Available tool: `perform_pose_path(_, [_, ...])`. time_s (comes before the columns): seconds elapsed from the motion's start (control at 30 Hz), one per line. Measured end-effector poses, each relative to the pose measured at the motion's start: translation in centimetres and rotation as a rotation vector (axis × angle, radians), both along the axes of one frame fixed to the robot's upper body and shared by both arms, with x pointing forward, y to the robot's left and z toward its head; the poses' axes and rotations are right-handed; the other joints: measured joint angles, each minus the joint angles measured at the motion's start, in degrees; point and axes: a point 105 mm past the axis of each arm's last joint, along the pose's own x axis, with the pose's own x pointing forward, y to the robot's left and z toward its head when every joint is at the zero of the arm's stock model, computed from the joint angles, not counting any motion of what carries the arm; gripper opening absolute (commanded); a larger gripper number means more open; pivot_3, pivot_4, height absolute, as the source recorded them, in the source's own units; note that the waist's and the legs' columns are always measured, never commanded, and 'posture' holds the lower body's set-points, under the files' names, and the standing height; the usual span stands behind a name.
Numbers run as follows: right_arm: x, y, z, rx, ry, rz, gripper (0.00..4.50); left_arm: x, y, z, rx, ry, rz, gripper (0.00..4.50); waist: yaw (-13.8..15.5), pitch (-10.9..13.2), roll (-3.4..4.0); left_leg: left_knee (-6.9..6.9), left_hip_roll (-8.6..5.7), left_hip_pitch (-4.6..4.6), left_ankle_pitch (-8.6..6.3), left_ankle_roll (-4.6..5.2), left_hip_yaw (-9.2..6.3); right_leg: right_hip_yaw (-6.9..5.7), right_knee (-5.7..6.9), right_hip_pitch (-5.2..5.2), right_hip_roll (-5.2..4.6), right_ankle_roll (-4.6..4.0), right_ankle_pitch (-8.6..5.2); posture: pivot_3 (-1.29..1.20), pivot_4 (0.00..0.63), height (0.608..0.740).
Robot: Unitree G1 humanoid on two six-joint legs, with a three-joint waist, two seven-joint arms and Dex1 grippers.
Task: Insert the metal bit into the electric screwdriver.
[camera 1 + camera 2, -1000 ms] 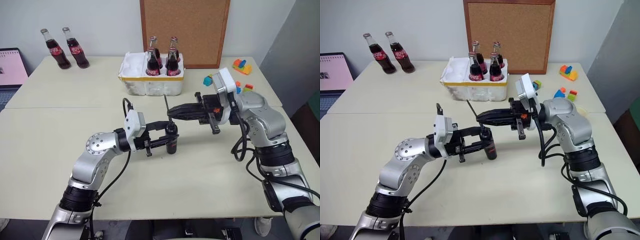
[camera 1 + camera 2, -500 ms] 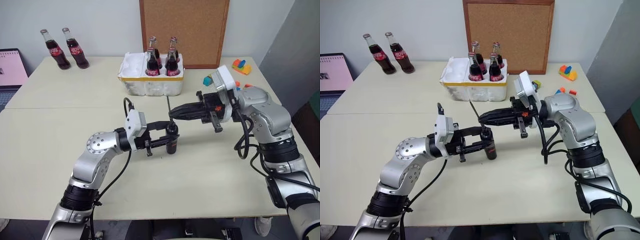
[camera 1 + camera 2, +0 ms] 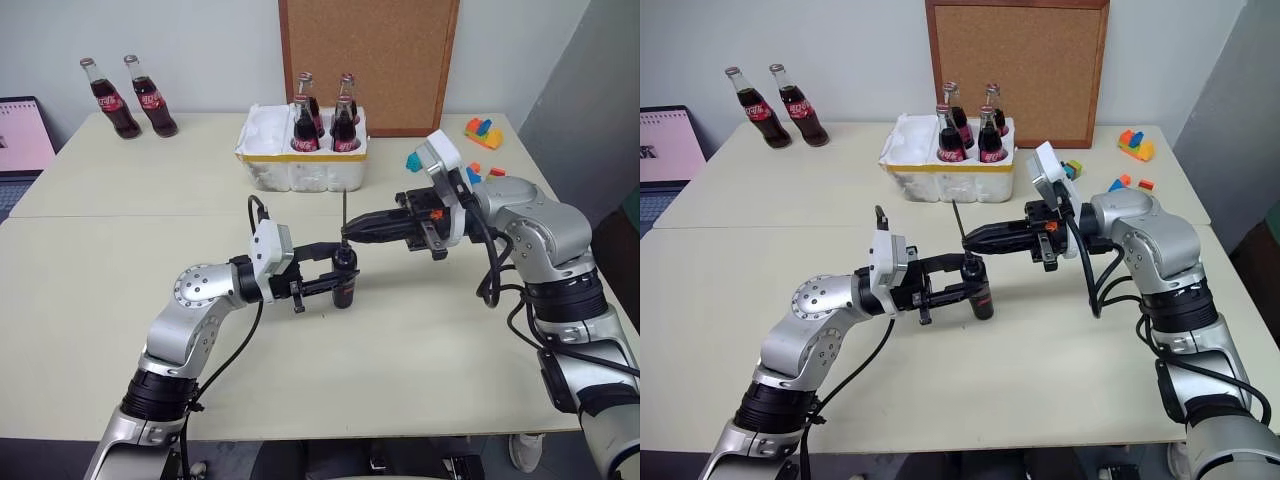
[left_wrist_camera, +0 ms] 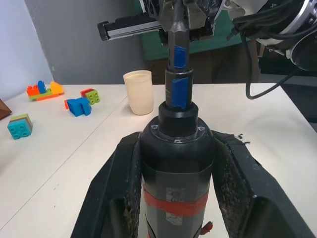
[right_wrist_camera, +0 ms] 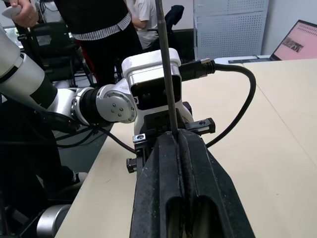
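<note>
I should release the electric screwdriver from my left gripper on the bare table (image 3: 343,263) in front of the white crate.
My left gripper (image 3: 336,274) is shut on the electric screwdriver (image 3: 344,291), a black body with a red band, held upright just above the table's middle. In the left wrist view the fingers (image 4: 115,188) clamp that body (image 4: 176,163) from both sides. My right gripper (image 3: 349,233) reaches in level from the right, shut on the metal bit (image 3: 345,210). The thin rod stands upright directly over the screwdriver's nose. In the right wrist view the bit (image 5: 166,64) rises from between the closed fingers (image 5: 163,183). Whether its lower end sits inside the nose I cannot tell.
A white crate (image 3: 300,172) with cola bottles stands behind the grippers, in front of a cork board (image 3: 368,60). Two more bottles (image 3: 128,100) and a laptop (image 3: 24,135) are at the back left. Toy bricks (image 3: 483,130) and a paper cup (image 4: 137,91) lie to the right. People (image 5: 101,29) stand beyond the table.
My right gripper has rolled at the wrist, bringing the bit from a leftward lean to upright over the screwdriver's nose. The left gripper and screwdriver have stayed put.
</note>
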Motion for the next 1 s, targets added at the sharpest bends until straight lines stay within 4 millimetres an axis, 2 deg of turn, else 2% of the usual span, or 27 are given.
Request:
perform_pose_path(0.03, [0.0,0.0,0.0,0.001,0.0,-0.004,0.0,0.0,0.0,0.0,0.0,0.0,0.0,1.64,0.0,0.0,0.0,0.0,0.0,0.0,0.0,0.0,0.0,0.0,0.0,0.0,0.0,0.0,0.0,0.0,0.15,0.74])
perform_pose_path(0.07, [0.0,0.0,0.0,0.001,0.001,-0.005,0.4,0.0,0.0,0.0,0.0,0.0,0.0,1.64,0.0,0.0,0.0,0.0,0.0,0.0,0.0,0.0,0.0,-0.01,0.0,0.0,0.0,0.0,0.0,0.0,0.15,0.74])
perform_pose_path(0.13, [0.0,0.0,-0.1,-0.001,0.012,-0.009,0.6,0.0,-0.1,0.0,0.0,-0.002,-0.003,1.64,0.0,0.0,0.0,0.0,0.0,0.0,0.0,0.0,0.0,-0.01,0.0,0.0,0.0,0.0,0.0,0.0,0.15,0.74])
perform_pose_path(0.27, [0.1,-0.2,-0.7,-0.004,0.039,-0.023,1.47,0.0,-0.1,0.0,0.0,-0.004,-0.007,1.64,-0.02,0.01,0.0,0.0,0.0,-0.03,0.0,0.0,0.02,0.02,-0.01,-0.03,0.0,0.0,0.0,0.0,0.15,0.74])
perform_pose_path(0.43, [-0.1,-0.4,0.0,0.009,0.018,-0.029,2.53,0.2,-0.2,0.1,-0.003,-0.001,-0.008,1.64,-0.01,0.01,0.0,-0.02,0.0,-0.04,0.0,0.0,0.01,-0.01,-0.03,-0.03,0.0,0.0,0.0,0.0,0.15,0.74])
perform_pose_path(0.7, [0.0,-2.2,0.7,0.031,0.012,-0.102,4.21,0.3,-0.4,0.1,-0.008,0.003,-0.003,1.64,0.02,0.02,-0.01,-0.02,-0.02,-0.07,0.0,0.0,0.01,0.0,-0.06,-0.03,0.0,0.01,0.0,0.0,0.15,0.74])
perform_pose_path(0.77, [-0.1,-2.8,0.4,0.026,0.014,-0.13,4.5,0.4,-0.5,0.2,-0.005,0.006,-0.001,1.64,0.04,0.02,-0.01,-0.02,-0.02,-0.1,0.0,0.0,0.0,-0.02,-0.07,-0.04,0.0,0.01,-0.01,0.0,0.15,0.74])
perform_pose_path(1.0, [-0.9,-4.8,0.3,0.019,-0.026,-0.238,4.5,1.7,-0.9,0.7,0.032,-0.011,0.063,1.64,0.04,0.05,-0.06,0.0,-0.08,-0.14,0.0,0.0,-0.04,-0.08,-0.08,-0.04,0.01,0.02,0.0,0.0,0.15,0.74])
